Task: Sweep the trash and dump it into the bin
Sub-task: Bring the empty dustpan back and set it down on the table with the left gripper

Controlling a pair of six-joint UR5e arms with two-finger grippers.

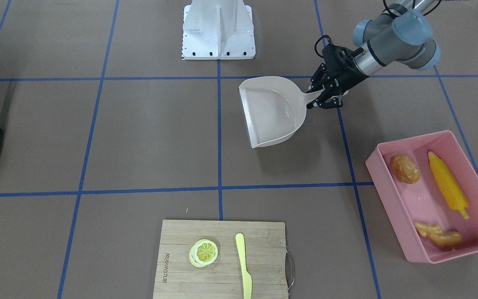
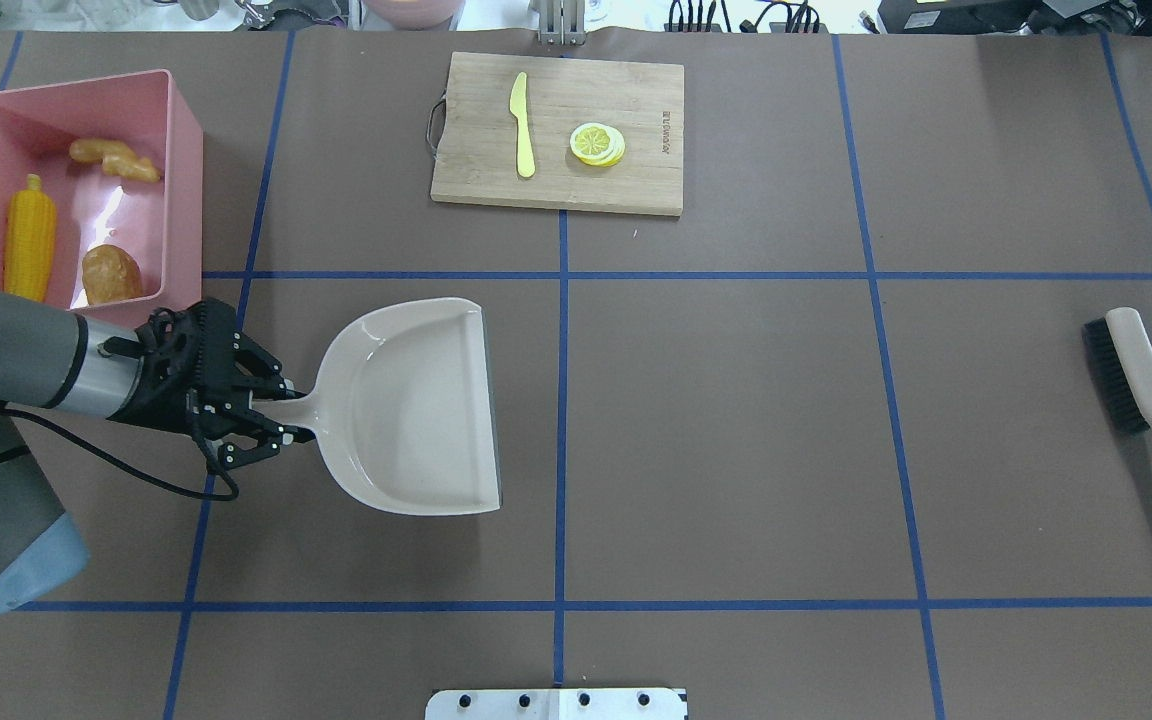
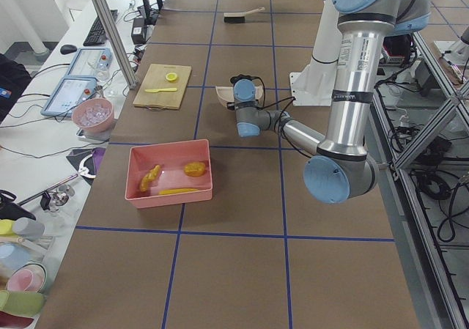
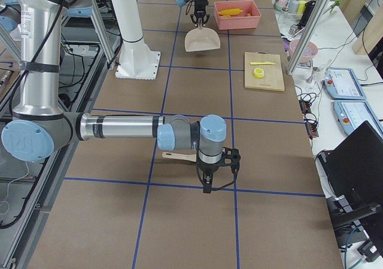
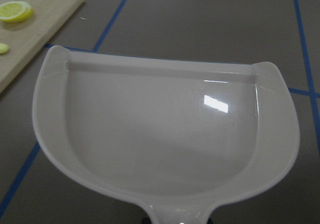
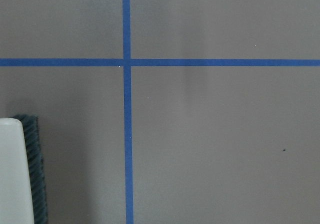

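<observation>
I need to release the beige dustpan from my left gripper on the table [image 1: 255, 123], between the white base and the bamboo cutting board.
The pink bin [image 1: 391, 209] stands by the table's edge on my left-arm side and holds the corn cob [image 1: 446, 185], the brown potato [image 1: 405, 169] and the ginger root [image 1: 438, 236]. In the overhead view the bin [image 2: 186, 190] is at the far left. My left gripper [image 2: 288, 412] is shut on the handle of the beige dustpan [image 2: 416, 405], which is held empty in the air above the table, beside the bin. My right gripper [image 4: 206, 188] shows only in the exterior right view, above the table near the brush [image 4: 179, 156]; it is open.
The brush [image 2: 1136, 375] lies on the table at the far right-arm side. A bamboo cutting board [image 2: 556, 185] at the far middle carries a lemon slice [image 2: 597, 143] and a yellow knife [image 2: 522, 125]. The robot's white base [image 1: 218, 33] is at the near edge.
</observation>
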